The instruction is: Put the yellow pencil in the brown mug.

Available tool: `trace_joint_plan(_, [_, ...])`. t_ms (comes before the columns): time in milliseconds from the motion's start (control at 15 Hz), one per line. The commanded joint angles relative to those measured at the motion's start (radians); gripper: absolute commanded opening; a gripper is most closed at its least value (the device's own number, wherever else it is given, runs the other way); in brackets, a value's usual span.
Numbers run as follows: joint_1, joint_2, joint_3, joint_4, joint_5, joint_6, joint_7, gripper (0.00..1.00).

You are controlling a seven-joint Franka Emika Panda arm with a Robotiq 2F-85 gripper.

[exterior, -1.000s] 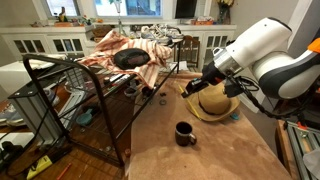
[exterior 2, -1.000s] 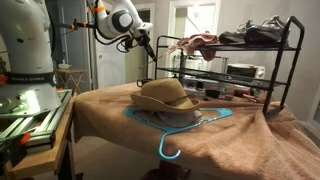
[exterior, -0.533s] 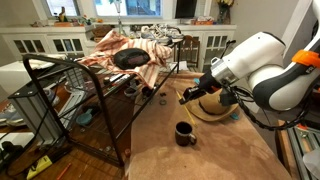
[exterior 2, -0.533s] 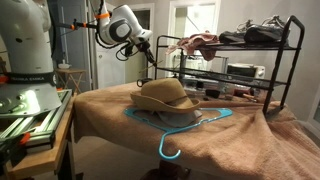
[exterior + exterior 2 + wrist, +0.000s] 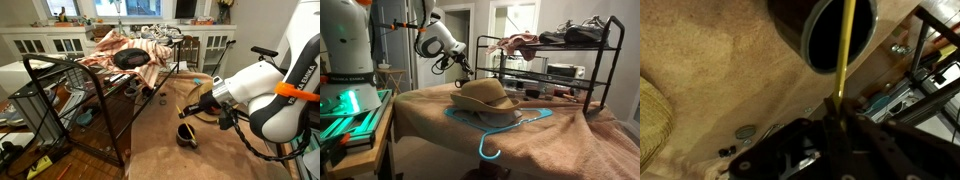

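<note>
My gripper is going to release the yellow pencil, now held over the mug's mouth, inside the opening of the brown mug [image 5: 185,130] [image 5: 840,36], which is standing on the cloth.
In the wrist view my gripper [image 5: 836,118] is shut on the yellow pencil [image 5: 847,50]. The pencil points away from the jaws, straight over the open mouth of the brown mug [image 5: 830,32]. In an exterior view the gripper [image 5: 196,106] hangs just above and slightly behind the mug [image 5: 186,134], which stands upright on the brown cloth. The pencil [image 5: 187,109] slants down from the jaws toward the mug. I cannot tell whether its tip is inside. In an exterior view the gripper [image 5: 464,70] is behind the hat, and the mug is visible.
A tan straw hat [image 5: 214,104] [image 5: 485,95] lies on a blue hanger [image 5: 500,126] beside the mug. A black metal rack [image 5: 90,90] [image 5: 552,60] with clothes and shoes stands along the table's edge. Small dark bits [image 5: 745,131] lie on the cloth.
The arm has come down and moved toward the mug, carrying the pencil. The pencil now points over the mug's mouth instead of being held high near the hat.
</note>
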Motion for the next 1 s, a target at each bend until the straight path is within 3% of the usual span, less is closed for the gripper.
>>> trace_joint_plan(0, [0.036, 0.06, 0.014, 0.009, 0.058, 0.06, -0.013, 0.02])
trace_joint_plan(600, [0.036, 0.017, 0.014, 0.009, 0.083, 0.052, -0.007, 0.02])
trace_joint_plan(933, [0.006, -0.069, 0.005, 0.013, 0.069, -0.007, 0.005, 0.02])
